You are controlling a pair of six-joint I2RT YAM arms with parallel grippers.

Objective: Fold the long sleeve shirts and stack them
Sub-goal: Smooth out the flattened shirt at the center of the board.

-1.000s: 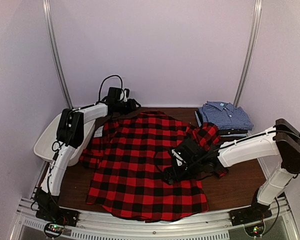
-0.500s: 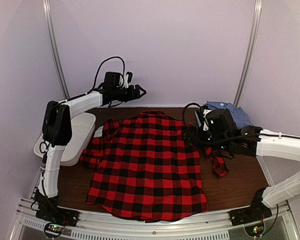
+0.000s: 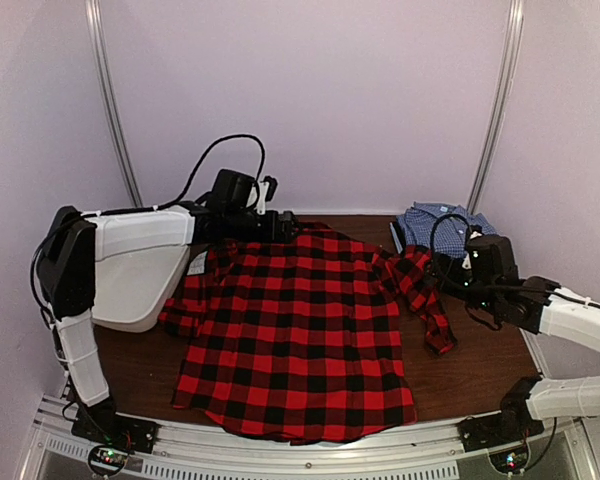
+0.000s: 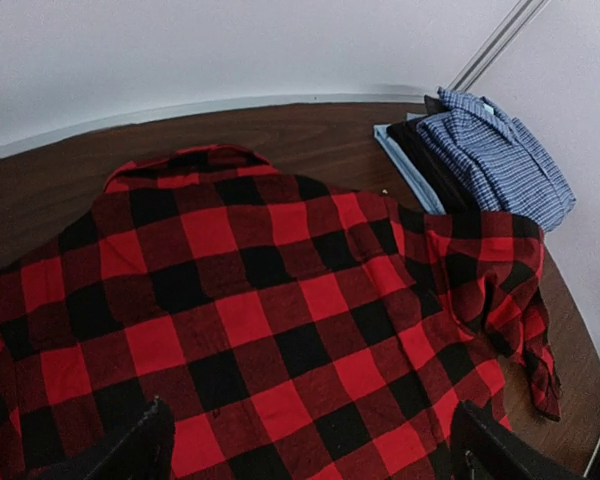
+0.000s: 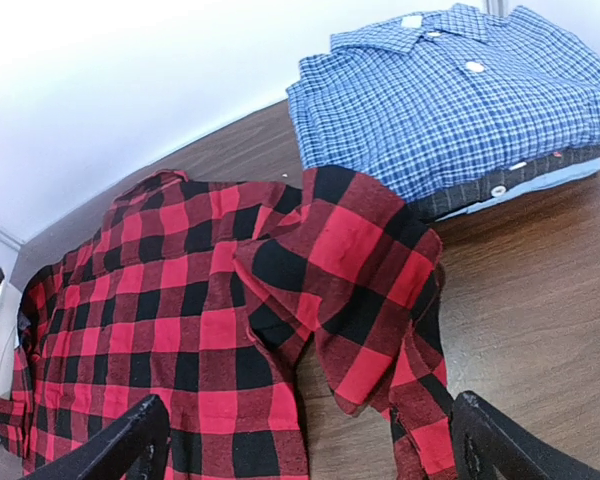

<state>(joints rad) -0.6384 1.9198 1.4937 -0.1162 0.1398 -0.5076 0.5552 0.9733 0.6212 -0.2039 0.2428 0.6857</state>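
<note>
The plaid shirt's sleeve lies crumpled. I need to close my right gripper on the cuff (image 3: 441, 342) of that sleeve, at its near end, so the sleeve can fold inward.
The red-and-black plaid shirt (image 3: 290, 330) lies spread flat with its back up on the brown table, collar toward the far wall. Its right sleeve (image 5: 360, 270) is crumpled beside the body. The blue-and-white check shirt (image 3: 450, 228) sits folded at the back right, on top of other folded garments (image 5: 500, 185). My left gripper (image 3: 283, 228) hovers over the plaid collar, open, with only the shirt's back (image 4: 280, 300) beneath it. My right gripper (image 3: 445, 268) is open just right of the crumpled sleeve and holds nothing.
A white plastic tub (image 3: 130, 285) stands at the left edge, under my left arm. Pale walls close in the table at the back and on both sides. Bare wood (image 3: 480, 360) shows to the right of the plaid shirt.
My left arm swung from the back wall down over the plaid collar and its jaws widened. My right arm drew back rightward off the shirt, leaving the sleeve crumpled at the right.
</note>
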